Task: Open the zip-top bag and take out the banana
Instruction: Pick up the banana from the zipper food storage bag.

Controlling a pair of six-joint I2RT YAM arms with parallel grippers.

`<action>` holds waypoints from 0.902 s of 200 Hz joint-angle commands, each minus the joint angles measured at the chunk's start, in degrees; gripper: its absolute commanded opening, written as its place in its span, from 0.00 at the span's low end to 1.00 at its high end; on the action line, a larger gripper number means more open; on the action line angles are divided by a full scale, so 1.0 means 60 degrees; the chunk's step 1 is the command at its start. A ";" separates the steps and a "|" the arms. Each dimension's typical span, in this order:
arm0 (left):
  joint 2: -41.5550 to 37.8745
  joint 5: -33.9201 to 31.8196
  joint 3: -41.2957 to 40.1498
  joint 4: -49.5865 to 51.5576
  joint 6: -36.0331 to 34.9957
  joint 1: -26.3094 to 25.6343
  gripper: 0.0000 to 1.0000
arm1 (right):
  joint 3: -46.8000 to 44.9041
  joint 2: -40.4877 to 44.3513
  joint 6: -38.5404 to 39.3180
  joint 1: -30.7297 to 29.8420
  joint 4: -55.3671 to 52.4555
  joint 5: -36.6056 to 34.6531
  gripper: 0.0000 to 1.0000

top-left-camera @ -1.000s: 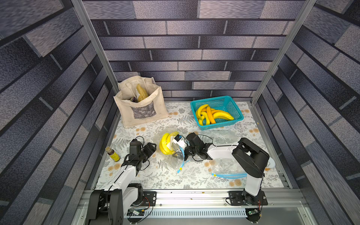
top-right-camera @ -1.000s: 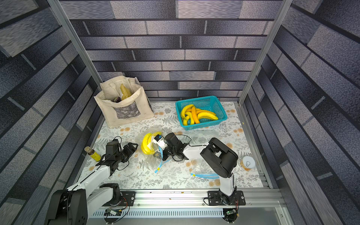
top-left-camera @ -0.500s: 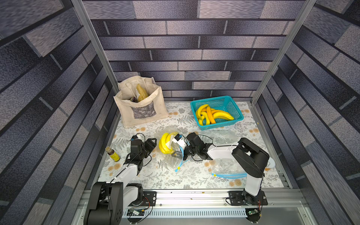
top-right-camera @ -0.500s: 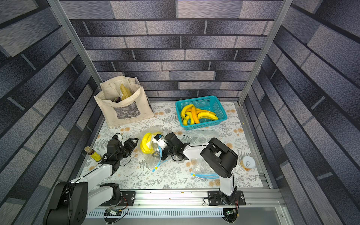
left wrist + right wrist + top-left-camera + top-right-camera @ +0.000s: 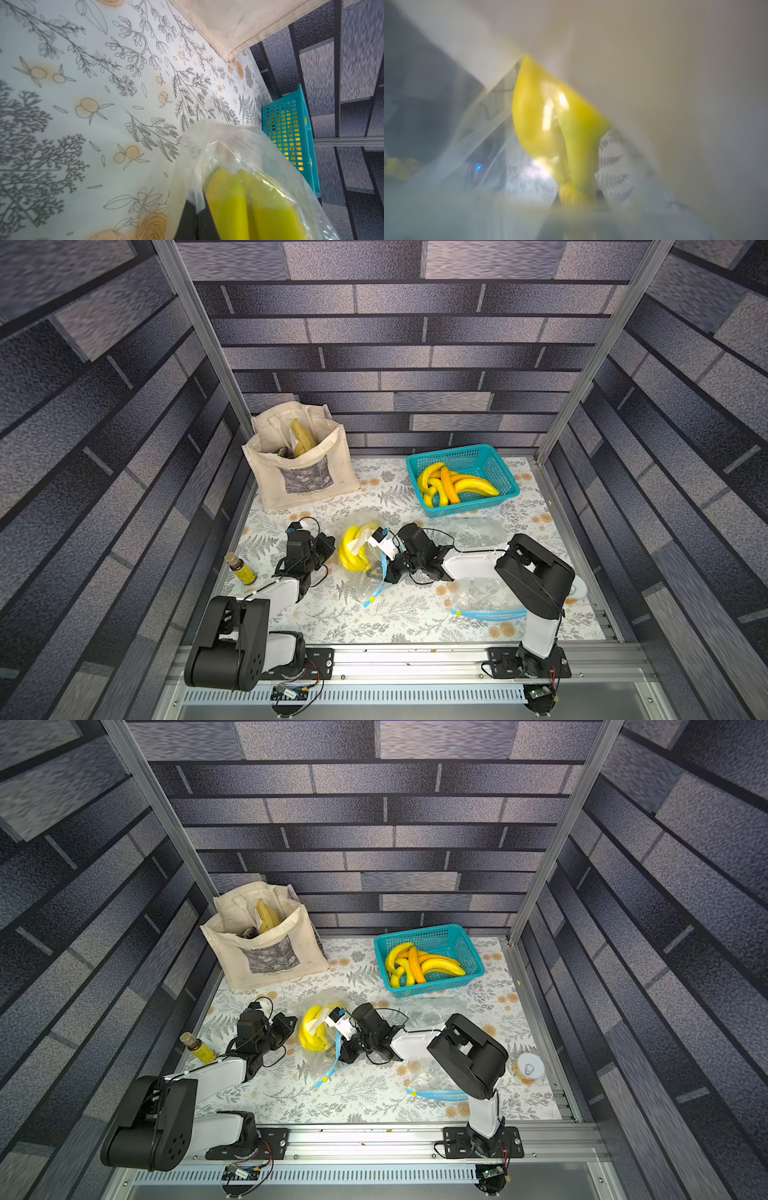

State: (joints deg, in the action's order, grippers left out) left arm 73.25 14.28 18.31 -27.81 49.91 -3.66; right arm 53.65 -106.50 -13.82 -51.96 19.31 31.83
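Note:
The banana bunch, still inside the clear zip-top bag, will be let go by my right gripper on the bananas in the teal basket (image 5: 442, 478), toward the canvas tote.
The clear zip-top bag (image 5: 368, 587) with a blue zip strip lies mid-table, seen in both top views, with a yellow banana bunch (image 5: 351, 558) inside. My left gripper (image 5: 329, 546) is at the bag's left side. In the left wrist view its black fingers (image 5: 190, 220) are shut together, pinching a flap of the bag's film (image 5: 198, 199) beside the banana (image 5: 239, 203). My right gripper (image 5: 370, 540) reaches into the bag's mouth from the right. Blurred by plastic in the right wrist view, the banana stem (image 5: 569, 195) sits between its dark fingers, which are shut on it.
A canvas tote (image 5: 299, 472) stands at the back left. A teal basket (image 5: 496, 458) of bananas is at the back right. A small bottle (image 5: 240, 569) stands left of my left arm. One more clear bag (image 5: 484, 597) (image 5: 473, 531) lies under my right arm, a white lid (image 5: 528, 1068) far right.
My left gripper moved right to the bag's edge and went from open to shut on the plastic. The right gripper and the banana stayed put.

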 commanded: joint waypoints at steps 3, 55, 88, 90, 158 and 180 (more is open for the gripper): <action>-0.0337 -0.1160 0.0584 0.1484 -0.1184 0.0010 0.00 | 0.0375 0.0687 0.0686 0.0042 -0.2026 0.0603 0.05; -0.0278 -0.3434 0.1648 0.3258 -0.2327 0.0017 0.00 | 0.0283 0.2863 0.1726 0.0040 -0.5518 0.0447 0.04; 0.0310 -0.4165 0.2060 0.3338 -0.2237 -0.0017 0.00 | 0.0027 0.4047 0.1567 0.0036 -0.6737 0.0954 0.04; 0.0351 -0.4215 0.2079 0.3352 -0.2213 -0.0015 0.00 | 0.0024 0.4092 0.1589 0.0034 -0.6892 0.0961 0.05; 0.0990 -0.5614 0.2756 0.3636 -0.1645 -0.0107 0.00 | -0.0840 0.8129 0.0732 0.0201 -0.9763 -0.0354 0.04; 0.1148 -0.5694 0.2830 0.3596 -0.1539 -0.0138 0.00 | -0.0140 1.0033 0.0693 0.0385 -1.0259 -0.2300 0.04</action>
State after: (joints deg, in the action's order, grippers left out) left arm 78.94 -15.62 33.52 -7.38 39.22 -4.32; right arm 48.01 -57.06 -7.79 -51.13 -37.60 29.91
